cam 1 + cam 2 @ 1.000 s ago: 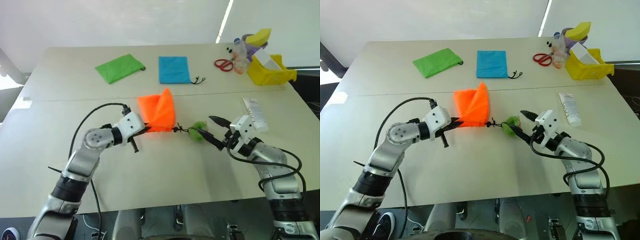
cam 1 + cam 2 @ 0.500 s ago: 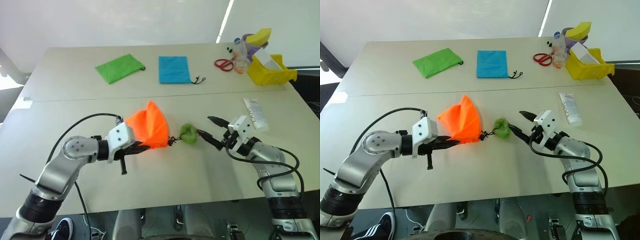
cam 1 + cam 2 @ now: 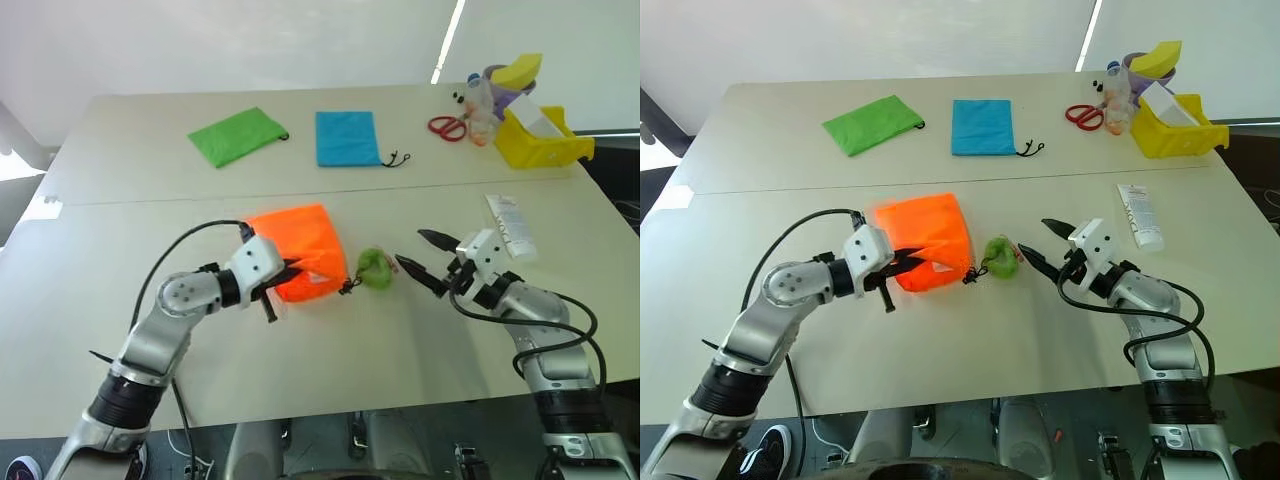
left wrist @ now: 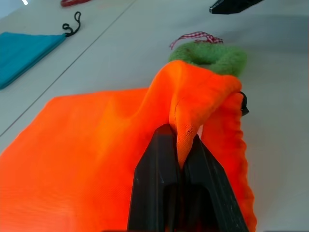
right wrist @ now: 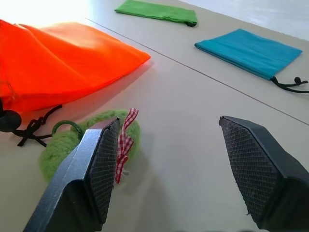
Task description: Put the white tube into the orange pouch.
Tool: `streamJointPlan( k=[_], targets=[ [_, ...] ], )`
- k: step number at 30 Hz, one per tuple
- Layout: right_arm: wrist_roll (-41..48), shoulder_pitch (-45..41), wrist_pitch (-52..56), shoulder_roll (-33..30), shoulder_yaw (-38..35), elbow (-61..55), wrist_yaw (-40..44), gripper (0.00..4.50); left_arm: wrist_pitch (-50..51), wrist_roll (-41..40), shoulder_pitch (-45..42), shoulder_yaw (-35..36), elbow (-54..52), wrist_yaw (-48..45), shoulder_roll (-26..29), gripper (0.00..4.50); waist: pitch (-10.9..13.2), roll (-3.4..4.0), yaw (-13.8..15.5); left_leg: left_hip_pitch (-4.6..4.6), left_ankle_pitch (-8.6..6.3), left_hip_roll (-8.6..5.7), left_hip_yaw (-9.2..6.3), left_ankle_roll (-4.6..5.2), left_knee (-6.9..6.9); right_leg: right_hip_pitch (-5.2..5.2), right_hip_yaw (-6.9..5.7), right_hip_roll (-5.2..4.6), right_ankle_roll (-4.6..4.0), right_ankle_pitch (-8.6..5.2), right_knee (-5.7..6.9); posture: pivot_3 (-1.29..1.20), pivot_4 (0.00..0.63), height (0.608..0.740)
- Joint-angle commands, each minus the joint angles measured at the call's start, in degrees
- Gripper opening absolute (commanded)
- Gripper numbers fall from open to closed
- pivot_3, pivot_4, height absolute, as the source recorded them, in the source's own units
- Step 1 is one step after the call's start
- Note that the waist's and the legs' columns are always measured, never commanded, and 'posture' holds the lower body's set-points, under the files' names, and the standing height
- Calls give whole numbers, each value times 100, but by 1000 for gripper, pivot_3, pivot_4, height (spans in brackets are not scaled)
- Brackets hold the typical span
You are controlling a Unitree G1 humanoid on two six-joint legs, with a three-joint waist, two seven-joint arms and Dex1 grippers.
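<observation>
Next, my right gripper needs to go to the white tube's cap point(image 3: 522, 253), at the tube's end farther from the yellow bin, and close there.
The orange pouch point(image 3: 298, 248) lies near the middle of the table, its mouth edge bunched and lifted. My left gripper point(image 4: 179, 151) is shut on a fold of that edge, with its black fingers point(image 4: 157, 183) pinching the fabric. The pouch's black cord point(image 3: 974, 274) trails toward a fuzzy green ring point(image 3: 375, 268). To the right of that ring my right gripper point(image 3: 412, 250) hovers open and empty, pointing at it. The white tube point(image 3: 510, 228) rests flat on the table beyond the right gripper, apart from both grippers.
A green pouch point(image 3: 240, 135) and a blue pouch point(image 3: 347, 138) lie flat at the back. Red scissors point(image 3: 447, 128), a small bottle point(image 3: 480, 100) and a yellow bin point(image 3: 540, 145) holding several items stand at the back right. The fuzzy ring carries a red-checked ribbon point(image 5: 124, 140).
The left gripper dragged the pouch nearer, then eased back; its peaked fabric now lies lower and flatter. The green ring was pulled slightly left by the cord. The right arm stayed put.
</observation>
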Motion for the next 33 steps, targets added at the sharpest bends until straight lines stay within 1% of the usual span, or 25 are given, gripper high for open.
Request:
streamJointPlan(
  k=[1,2,4,5,6,9,13,15,20,23,28,33],
  targets=[
    [395,127,248,-202,-325,-402,149,3449,-142,-6,65,85,-60,-43,83,24,-1,3,1,0,0,0,0,0,0,0,0,0,0,0,0,0,150,736],
    [509,172,361,-224,-358,-472,190,3449,-146,-23,85,103,-63,-55,100,24,-1,3,1,1,-2,1,-1,-3,1,1,0,-1,0,0,0,0,150,736],
    [596,285,586,-297,-466,-642,112,3960,-127,-56,93,147,-35,-20,100,0,-1,3,4,1,-7,2,-1,-11,5,2,0,-3,0,0,0,0,150,736],
    [580,340,655,-332,-521,-729,44,4347,-112,-75,96,162,-38,-2,95,0,-1,3,6,2,-7,2,-3,-12,5,3,0,-3,0,0,0,0,150,736],
    [512,370,717,-362,-595,-799,-89,4466,-122,-83,95,169,-45,8,87,0,-1,4,6,1,-7,2,-3,-12,6,3,0,-4,0,0,0,0,150,736],
    [51,299,1034,-492,-795,-769,-780,4466,-115,-94,113,178,-96,33,57,0,-1,4,4,1,-7,3,-3,-12,7,2,0,-8,0,0,0,0,150,736],
    [-177,-194,2324,-703,-1266,-434,-1958,4466,-57,-120,91,207,-117,63,7,0,-2,6,3,1,-7,4,-2,-12,7,-1,0,-16,-3,3,0,0,150,736],
    [-137,-446,3000,-843,-1407,-314,-2189,4466,-63,-100,80,200,-94,54,14,0,-3,9,3,0,-7,3,0,-12,6,-2,0,-18,-8,6,0,0,150,736],
    [-86,-954,4287,-1184,-1315,28,-2260,4466,-70,-83,47,163,-51,72,-35,0,-4,11,1,-1,-2,0,1,-3,0,-6,0,-9,-8,6,0,0,150,736],
    [-161,-1172,4699,-1336,-1245,491,-2230,4466,-49,-83,18,155,-48,104,-88,0,-5,13,1,-2,1,-1,4,3,2,-5,0,-8,-7,6,0,0,150,736],
    [-303,-1368,4757,-1488,-1125,1153,-2206,4466,-61,-54,77,159,-101,122,-72,0,-5,13,-1,-2,0,-3,5,4,9,-2,0,-8,-7,6,0,0,150,736],
    [-267,-1448,4819,-1371,-1234,1437,-2254,4466,-52,-39,99,176,-110,144,-48,0,-7,17,-5,-2,1,-2,4,5,8,-2,0,-3,-5,6,0,0,150,736]
  ],
)
